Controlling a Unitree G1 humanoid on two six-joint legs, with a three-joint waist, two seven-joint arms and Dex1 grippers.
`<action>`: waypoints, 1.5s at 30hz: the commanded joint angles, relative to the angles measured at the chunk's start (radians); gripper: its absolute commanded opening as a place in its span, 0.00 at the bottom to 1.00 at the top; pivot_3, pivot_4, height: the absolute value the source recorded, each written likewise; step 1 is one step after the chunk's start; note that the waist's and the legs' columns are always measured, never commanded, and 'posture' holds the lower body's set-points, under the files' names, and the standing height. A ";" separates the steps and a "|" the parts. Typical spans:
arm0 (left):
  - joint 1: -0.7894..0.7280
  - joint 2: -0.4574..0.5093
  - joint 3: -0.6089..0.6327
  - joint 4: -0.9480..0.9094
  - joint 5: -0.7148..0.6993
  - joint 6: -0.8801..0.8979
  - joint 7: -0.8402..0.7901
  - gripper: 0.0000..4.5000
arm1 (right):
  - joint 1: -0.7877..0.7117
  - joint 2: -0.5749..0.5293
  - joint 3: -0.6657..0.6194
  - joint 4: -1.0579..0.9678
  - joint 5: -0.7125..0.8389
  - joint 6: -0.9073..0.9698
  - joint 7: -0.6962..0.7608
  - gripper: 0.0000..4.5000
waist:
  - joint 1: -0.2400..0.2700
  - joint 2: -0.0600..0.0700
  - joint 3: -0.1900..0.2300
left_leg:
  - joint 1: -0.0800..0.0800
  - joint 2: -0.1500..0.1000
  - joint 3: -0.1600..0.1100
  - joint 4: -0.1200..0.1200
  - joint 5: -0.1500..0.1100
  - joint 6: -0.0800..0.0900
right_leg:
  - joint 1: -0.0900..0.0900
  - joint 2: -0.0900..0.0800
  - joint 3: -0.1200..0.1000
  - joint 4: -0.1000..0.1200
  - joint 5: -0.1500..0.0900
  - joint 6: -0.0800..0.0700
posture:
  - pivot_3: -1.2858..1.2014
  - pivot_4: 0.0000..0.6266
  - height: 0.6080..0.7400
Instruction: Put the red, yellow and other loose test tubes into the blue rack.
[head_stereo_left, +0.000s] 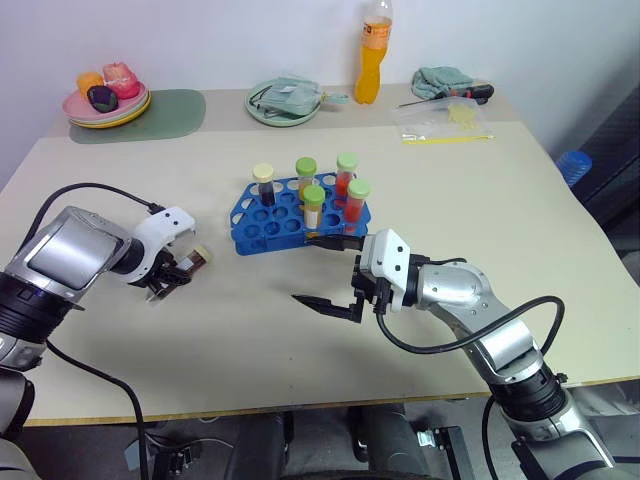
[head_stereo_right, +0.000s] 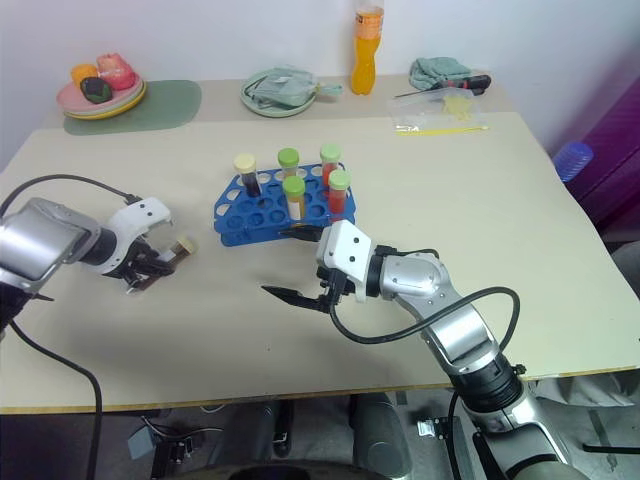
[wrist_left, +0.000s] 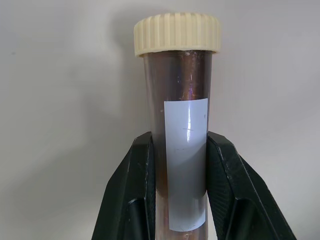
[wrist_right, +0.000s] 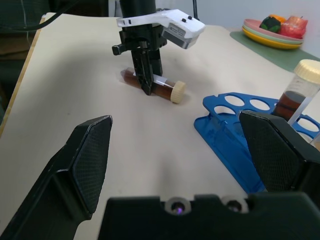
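Next, the left gripper releases the brown tube in the blue rack's front hole (head_stereo_left: 273, 226), nearer the robot than the standing cream-capped tube.
A test tube (head_stereo_left: 199, 256) with brown liquid, a cream cap and a white label is held in my left gripper, left of the blue rack (head_stereo_left: 262, 226). My left gripper (head_stereo_left: 178, 270) points down onto the tube (wrist_left: 182, 125) and is shut on its middle, as the right wrist view also shows for the tube (wrist_right: 163, 88). Several capped tubes stand upright in the rack, one cream-capped (head_stereo_left: 263, 180) and the rest green-capped (head_stereo_left: 346, 166) with red or yellow liquid. My right gripper (head_stereo_left: 328, 272) hovers in front of the rack, open and holding nothing.
Stacked plates with toy fruit (head_stereo_left: 106, 96) sit on a green mat at the back left. A green dish (head_stereo_left: 285, 102), an orange bottle (head_stereo_left: 373, 50), a plastic bag (head_stereo_left: 445, 120) and a cloth with a screwdriver (head_stereo_left: 452, 82) line the far edge.
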 joint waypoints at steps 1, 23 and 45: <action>0.062 -0.041 0.303 -0.028 -0.060 -0.183 0.063 0.17 | 0.020 -0.004 -0.027 -0.051 0.007 0.008 -0.022 1.00 | 0.000 0.000 0.000 | 0.000 0.000 0.000 0.000 0.000 0.000 | 0.000 0.000 0.000 0.000 0.000 0.000 | 0.52 0.24 1.00; 0.445 -0.966 0.334 -0.264 0.245 -1.059 0.797 0.17 | 0.122 0.037 -0.128 0.048 -0.044 -0.020 -0.173 1.00 | 0.021 -0.003 -0.001 | 0.002 -0.002 -0.001 0.003 0.000 0.000 | 0.004 -0.002 0.000 0.000 0.002 0.002 | 0.52 0.24 1.00; 0.392 -1.019 0.359 -0.029 0.242 -1.164 0.808 0.17 | 0.133 0.029 -0.126 0.025 -0.048 -0.004 -0.175 1.00 | 0.025 -0.003 -0.001 | 0.002 -0.002 -0.001 0.003 0.000 0.000 | 0.004 -0.002 0.000 0.000 0.002 0.002 | 0.52 0.24 1.00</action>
